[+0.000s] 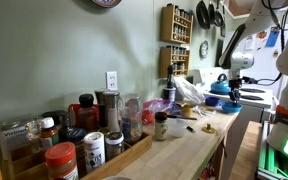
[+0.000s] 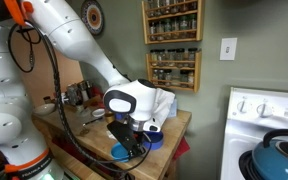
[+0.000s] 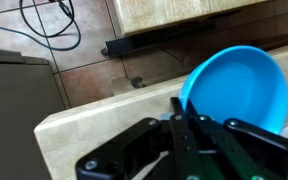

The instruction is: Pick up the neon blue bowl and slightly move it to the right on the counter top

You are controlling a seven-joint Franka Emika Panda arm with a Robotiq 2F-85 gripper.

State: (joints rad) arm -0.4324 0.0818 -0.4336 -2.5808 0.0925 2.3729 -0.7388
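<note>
The neon blue bowl, now over the counter top's end edge, will be let go by my gripper on the wooden counter top's far end [image 1: 228, 107] [image 3: 231, 120], near the white stove.
The neon blue bowl [image 3: 239, 85] fills the right of the wrist view, over the end edge of the counter top [image 3: 84, 125], with floor behind it. My gripper [image 3: 184, 112] has its fingers together on the bowl's near rim. In both exterior views the gripper [image 2: 125, 138] [image 1: 231, 94] is at the counter's end, with the bowl [image 2: 118, 152] [image 1: 227, 103] just under it. The light wooden counter top [image 1: 189, 140] runs the length of the scene. I cannot tell whether the bowl rests on the wood or is lifted off it.
A white crumpled cloth [image 2: 162, 100] and a second blue object [image 2: 155, 140] lie beside the gripper. A blue kettle [image 2: 280, 146] stands on the white stove. Spice racks [image 2: 172, 40] hang on the wall. Jars and bottles [image 1: 84, 130] crowd the counter's other end. Cables [image 3: 54, 25] lie on the floor.
</note>
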